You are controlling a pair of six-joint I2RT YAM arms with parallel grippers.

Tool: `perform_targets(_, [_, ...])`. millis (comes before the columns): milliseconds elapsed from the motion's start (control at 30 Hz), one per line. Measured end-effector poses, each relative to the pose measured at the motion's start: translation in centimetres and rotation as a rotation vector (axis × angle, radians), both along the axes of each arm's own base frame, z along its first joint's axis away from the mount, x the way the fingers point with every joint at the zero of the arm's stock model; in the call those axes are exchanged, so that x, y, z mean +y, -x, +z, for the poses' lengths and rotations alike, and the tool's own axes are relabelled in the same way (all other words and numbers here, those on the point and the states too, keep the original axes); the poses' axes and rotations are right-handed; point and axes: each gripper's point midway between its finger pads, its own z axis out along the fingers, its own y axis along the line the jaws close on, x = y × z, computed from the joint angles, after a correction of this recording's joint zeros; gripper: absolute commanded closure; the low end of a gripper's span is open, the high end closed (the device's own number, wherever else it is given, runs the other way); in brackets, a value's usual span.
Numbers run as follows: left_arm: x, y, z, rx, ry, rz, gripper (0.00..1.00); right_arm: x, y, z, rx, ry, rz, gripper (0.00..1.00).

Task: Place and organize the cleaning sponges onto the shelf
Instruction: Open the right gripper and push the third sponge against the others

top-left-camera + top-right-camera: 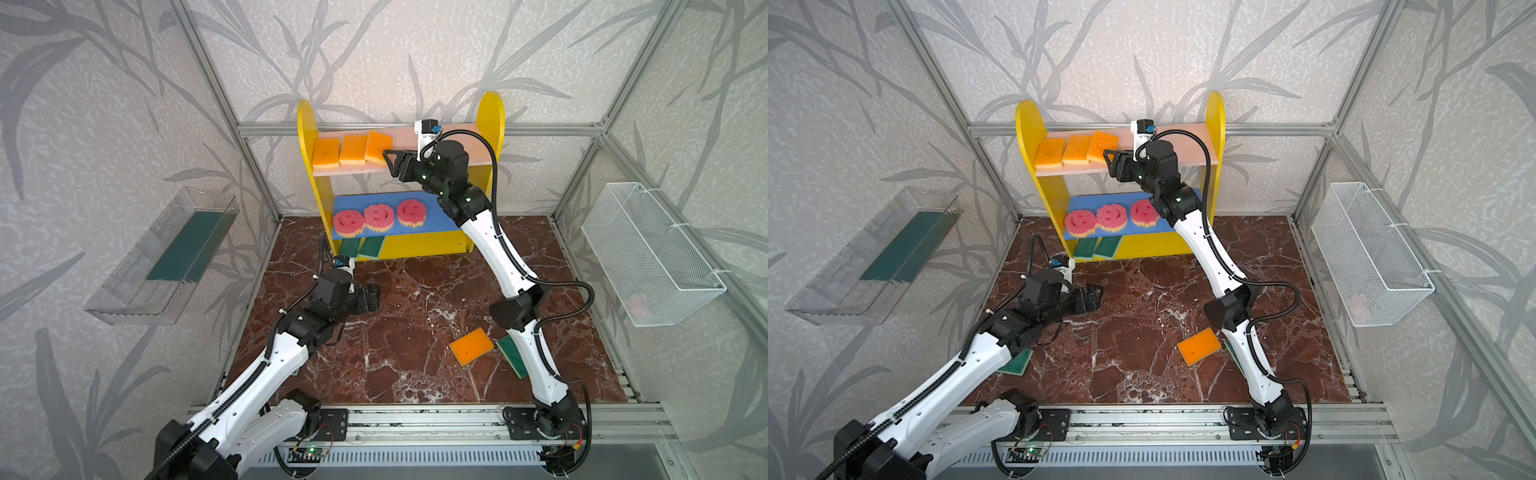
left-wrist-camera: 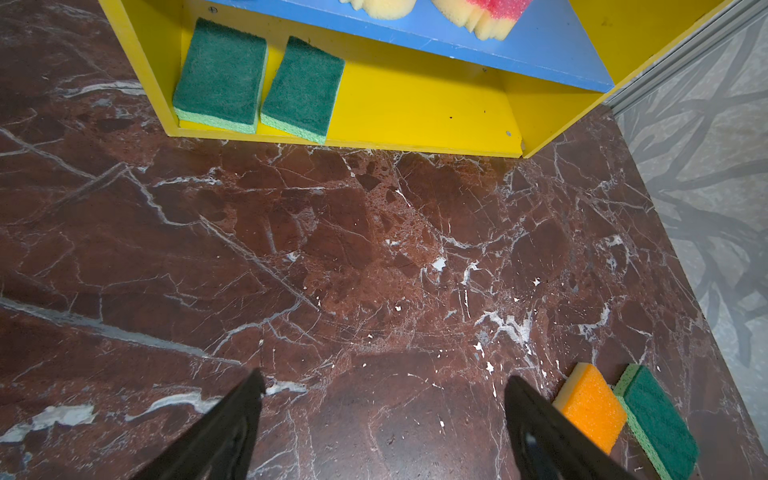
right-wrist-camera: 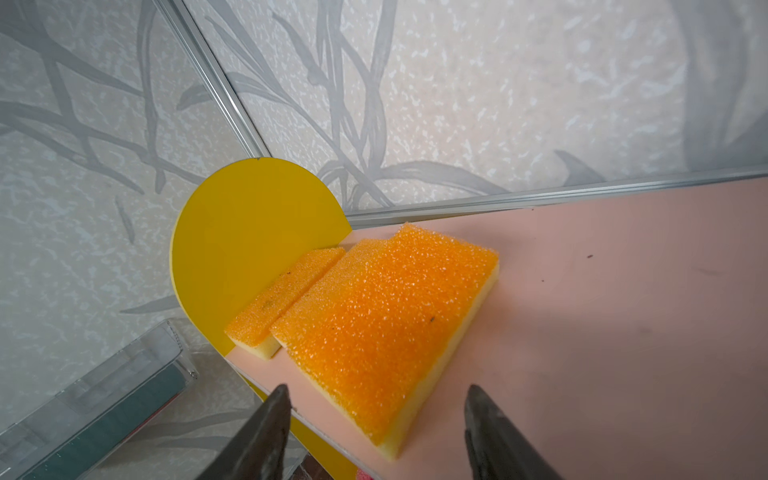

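I can see the orange sponge by my right gripper leaning on the sponge next to it, so I need to use my right gripper to pinch the leaning sponge's near corner (image 3: 386,436) and lay it flat.
The shelf (image 1: 305,124) holds three orange sponges on its pink board. The third orange sponge (image 3: 386,324) leans on the second (image 1: 353,150). My right gripper (image 3: 377,390) is open just in front of it, jaws apart and clear of its near corner. Three pink smiley sponges (image 1: 379,217) lie on the blue board, and two green-topped sponges (image 2: 220,75) on the yellow base. My left gripper (image 2: 384,378) hangs open over bare floor. On the floor lie an orange sponge (image 1: 471,345), a green sponge (image 1: 509,349) partly behind the right arm, and another green sponge (image 1: 1017,362) under the left arm.
A clear plastic tray (image 1: 137,282) with a long dark green strip (image 1: 187,245) hangs on the left wall. A white wire basket (image 1: 652,253) hangs on the right wall. Aluminium frame rails border the brown marble floor (image 1: 415,324).
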Motion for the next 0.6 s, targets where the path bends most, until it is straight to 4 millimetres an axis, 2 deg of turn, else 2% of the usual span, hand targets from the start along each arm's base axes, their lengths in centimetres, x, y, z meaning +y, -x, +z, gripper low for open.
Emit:
perform_targets(433, [0.0,0.0,0.0,0.000,0.000,-0.001,0.08,1.2,0.3,-0.9,-0.074,0.102,-0.026,0.35])
perform_targets(600, [0.0,0.0,0.0,0.000,0.000,0.000,0.08,1.5,0.1,-1.3,-0.107,0.155,-0.070,0.40])
